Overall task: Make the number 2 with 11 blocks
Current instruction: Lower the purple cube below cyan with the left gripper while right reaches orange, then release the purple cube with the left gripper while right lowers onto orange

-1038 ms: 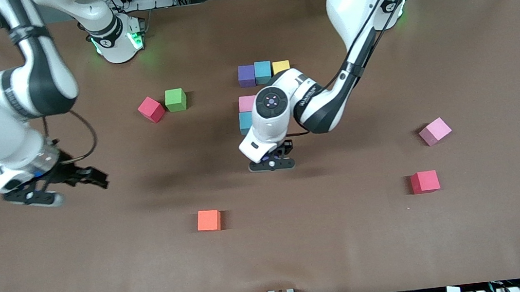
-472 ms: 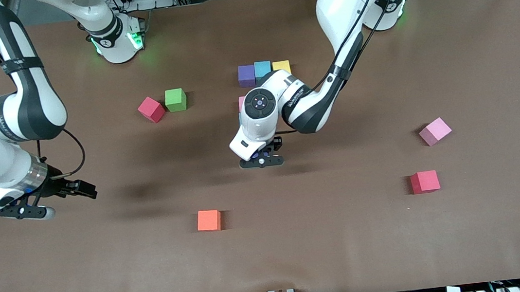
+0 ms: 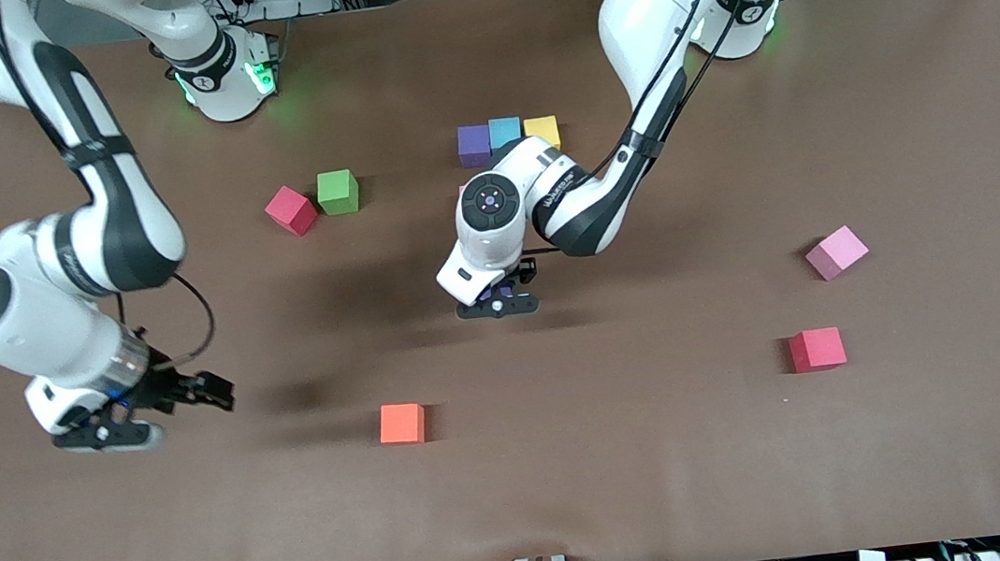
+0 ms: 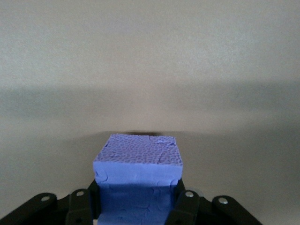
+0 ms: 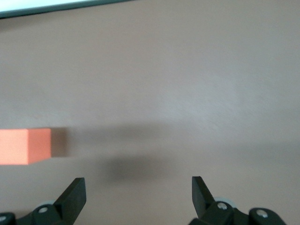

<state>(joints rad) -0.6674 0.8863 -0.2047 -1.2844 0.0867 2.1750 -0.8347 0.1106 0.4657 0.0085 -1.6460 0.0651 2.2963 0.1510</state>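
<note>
The purple block is to go on the mat camera-side of the pink edge (image 3: 486,277), in line with the purple cube. My left gripper will put it down there.
My left gripper (image 3: 498,306) is shut on a purple block (image 4: 138,164), low over the bare mat at the table's middle. A sliver of that block (image 3: 501,292) shows under the hand. A purple cube (image 3: 473,145), a blue cube (image 3: 504,133) and a yellow cube (image 3: 541,132) stand touching in a row. Just nearer the camera, the left arm hides all but a pink edge (image 3: 460,191). My right gripper (image 3: 107,438) hangs open and empty over the mat at the right arm's end; its wrist view shows its own jaws (image 5: 138,187) wide apart and the orange block (image 5: 26,146).
Loose on the brown mat lie an orange block (image 3: 401,423), a red block (image 3: 817,349), a pink block (image 3: 836,253), a pinkish-red block (image 3: 291,210) and a green cube (image 3: 337,192) touching it. The left arm's wrist (image 3: 587,214) hangs over the middle.
The left gripper has carried the purple block a little toward the right arm's end. The right gripper has swung lower in the front view and toward the orange block, still open.
</note>
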